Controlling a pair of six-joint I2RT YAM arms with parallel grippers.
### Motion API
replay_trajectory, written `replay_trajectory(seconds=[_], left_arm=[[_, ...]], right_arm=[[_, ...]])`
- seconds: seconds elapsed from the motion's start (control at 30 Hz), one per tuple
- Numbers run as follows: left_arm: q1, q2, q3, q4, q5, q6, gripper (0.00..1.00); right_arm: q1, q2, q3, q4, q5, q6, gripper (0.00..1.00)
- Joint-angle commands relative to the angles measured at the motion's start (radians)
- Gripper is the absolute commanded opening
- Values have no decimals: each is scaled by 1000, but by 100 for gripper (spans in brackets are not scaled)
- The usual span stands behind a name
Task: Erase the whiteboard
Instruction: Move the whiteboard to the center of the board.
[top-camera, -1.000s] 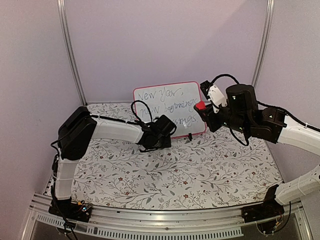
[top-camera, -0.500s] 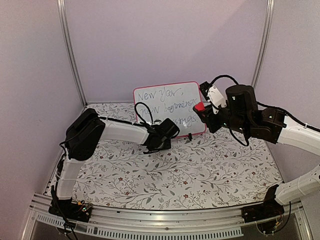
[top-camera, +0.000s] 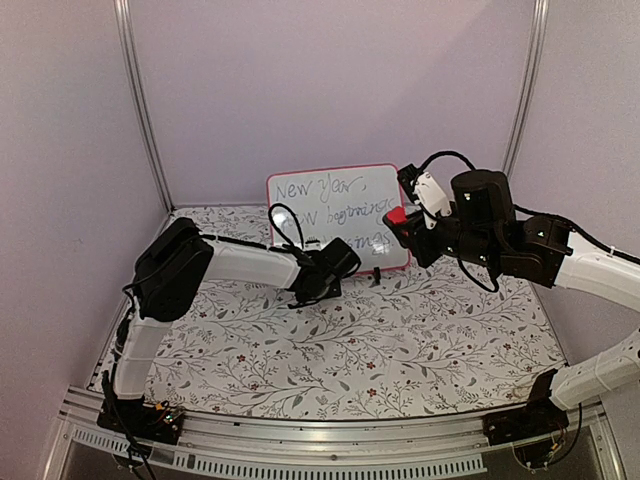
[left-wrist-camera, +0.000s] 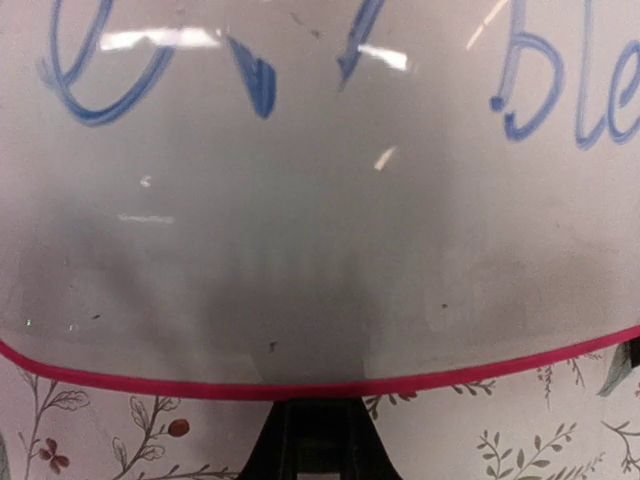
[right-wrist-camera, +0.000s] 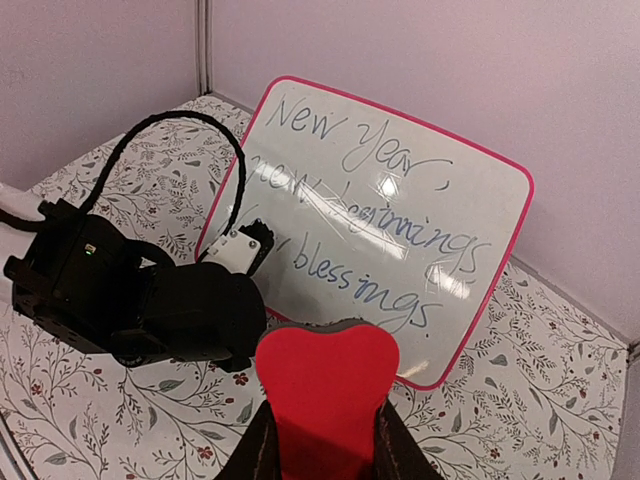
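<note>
The whiteboard's lower edge will go down from my left gripper on the open floral tablecloth nearer the table's front edge (top-camera: 345, 327).
The whiteboard (top-camera: 340, 205) stands tilted on the table, pink-rimmed, with blue handwriting on it. It fills the left wrist view (left-wrist-camera: 320, 250) and shows whole in the right wrist view (right-wrist-camera: 390, 190). My left gripper (top-camera: 322, 255) sits at the board's lower left edge. Its black fingers (left-wrist-camera: 300, 440) are closed together right under the pink rim. My right gripper (top-camera: 400, 222) hovers at the board's right side, shut on a red eraser (top-camera: 397, 214), whose heart-shaped face (right-wrist-camera: 325, 385) points at the bottom line of writing without touching it.
A floral tablecloth (top-camera: 380, 340) covers the table. Plain walls and two metal posts (top-camera: 140, 110) close in the back and sides. A black cable (right-wrist-camera: 190, 125) loops over the left wrist in front of the board. One black clip foot (top-camera: 378, 272) shows under the rim.
My left arm has shifted slightly right at the board's lower edge and its jaws have closed there. The right gripper with the eraser has edged slightly left.
</note>
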Motion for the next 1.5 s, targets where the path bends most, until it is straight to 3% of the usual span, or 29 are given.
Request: replay_trajectory(seconds=[0.0,0.23,0.5,0.73,0.93,1.17,1.23,1.33,1.47], left_arm=[[-9,28,5,-38,-4,-21,0],[-26,-43,-104,-53,-2,-94,0],[-117,-89,-137,-270,-32,-365,0],[-220,-35,-92,-415,63,-554,0],[-306,-26,-114,-438,157,-643,0],[-395,-41,-118,-432,137,-702,1],[-402,-52,-129,-430,135,-719,11],[-413,-72,-137,-426,119,-718,55],[-431,-108,-148,-442,93,-723,95]], right_arm=[[-3,-8,-7,17,-21,15,14],[-3,-7,-4,10,-32,16,14],[-3,9,-2,9,-60,30,12],[-3,7,-5,-8,-98,72,11],[-3,-12,-4,-40,-112,88,11],[-3,-35,3,-61,-108,91,11],[-3,-36,9,-65,-107,91,11],[-3,-35,18,-67,-109,91,11],[-3,-31,38,-77,-108,89,12]])
